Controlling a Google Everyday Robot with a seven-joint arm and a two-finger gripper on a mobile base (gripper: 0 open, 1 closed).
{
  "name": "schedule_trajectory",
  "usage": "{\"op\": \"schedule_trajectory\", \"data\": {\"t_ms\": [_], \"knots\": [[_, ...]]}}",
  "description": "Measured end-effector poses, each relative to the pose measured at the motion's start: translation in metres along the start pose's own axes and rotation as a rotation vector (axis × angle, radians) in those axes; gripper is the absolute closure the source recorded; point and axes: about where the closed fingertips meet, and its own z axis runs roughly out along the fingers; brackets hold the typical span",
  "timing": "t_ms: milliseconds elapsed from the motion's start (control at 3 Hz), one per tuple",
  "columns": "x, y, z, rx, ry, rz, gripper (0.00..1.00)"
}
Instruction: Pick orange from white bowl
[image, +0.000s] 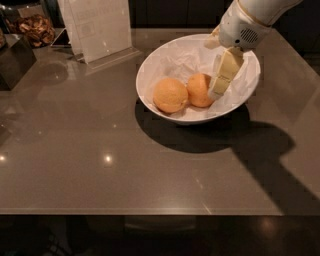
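Note:
The fingers of my gripper will close around the sides of the deeper-coloured orange (202, 89) in the white bowl and leave the paler yellowish orange beside it.
The white bowl (150, 70), lined with crumpled white paper, stands on the grey table right of the middle. Two oranges lie side by side in its front part. The deeper-coloured orange (199, 90) is on the right. The paler yellowish one (170, 95) is on the left and touches it. My gripper (214, 92) reaches down into the bowl from the upper right. It sits against the right side of the deeper orange and hides that edge of the fruit.
A clear stand with a white sheet (100, 27) stands behind the bowl at the left. A dark box (15, 60) and a container of brown snacks (35, 27) are at the far left. The table's front edge (150, 212) runs across the bottom.

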Motion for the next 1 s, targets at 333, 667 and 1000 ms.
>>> {"op": "schedule_trajectory", "data": {"t_ms": [333, 667, 1000], "knots": [[0.003, -0.005, 0.009, -0.016, -0.008, 0.012, 0.1], [0.007, -0.009, 0.016, -0.031, -0.012, 0.025, 0.14], [0.012, -0.012, 0.025, -0.047, -0.014, 0.041, 0.06]]}}
